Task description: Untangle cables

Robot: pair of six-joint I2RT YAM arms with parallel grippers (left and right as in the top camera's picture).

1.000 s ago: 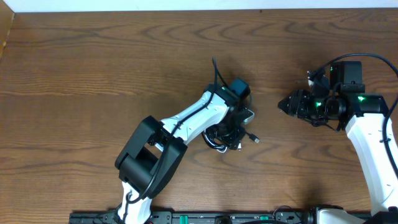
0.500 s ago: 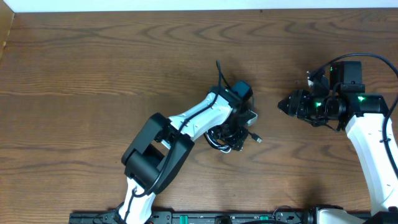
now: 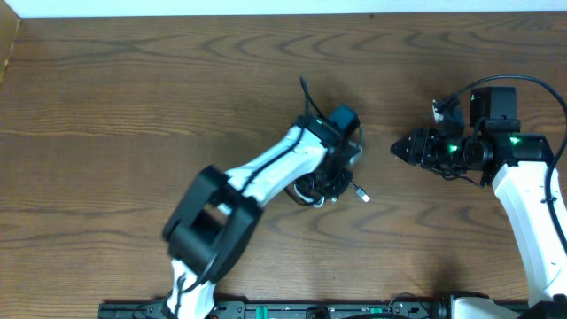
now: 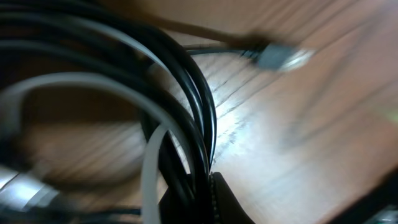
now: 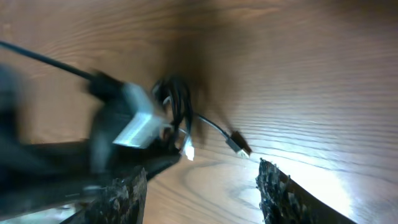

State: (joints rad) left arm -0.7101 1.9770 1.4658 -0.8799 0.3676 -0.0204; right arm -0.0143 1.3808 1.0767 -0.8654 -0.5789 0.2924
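Note:
My left gripper is holding the white cable. It will let go of the cable well to the left of my right gripper's fingers [image 3: 370,154], after they have taken hold of the bundle.
The black cable and white cable lie tangled in a small coil [image 3: 323,184] at the table's middle. A black cable end with a silver plug [image 3: 364,197] sticks out to the right; it also shows in the left wrist view [image 4: 281,57] and the right wrist view [image 5: 239,145]. My left gripper [image 3: 335,177] sits on the coil, shut on black cable strands [image 4: 198,118] and the white cable [image 4: 151,168] together. My right gripper [image 3: 399,149] is open and empty, off to the right of the coil, its fingers [image 5: 202,190] pointing toward it.
The wooden table [image 3: 133,97] spreads around the coil. A rack edge [image 3: 292,310] runs along the front. The right arm's thick black cable [image 3: 523,81] arcs at the far right.
My left gripper and arm shifted slightly up and left, dragging the coil with them. The right gripper moved a little to the left toward the coil.

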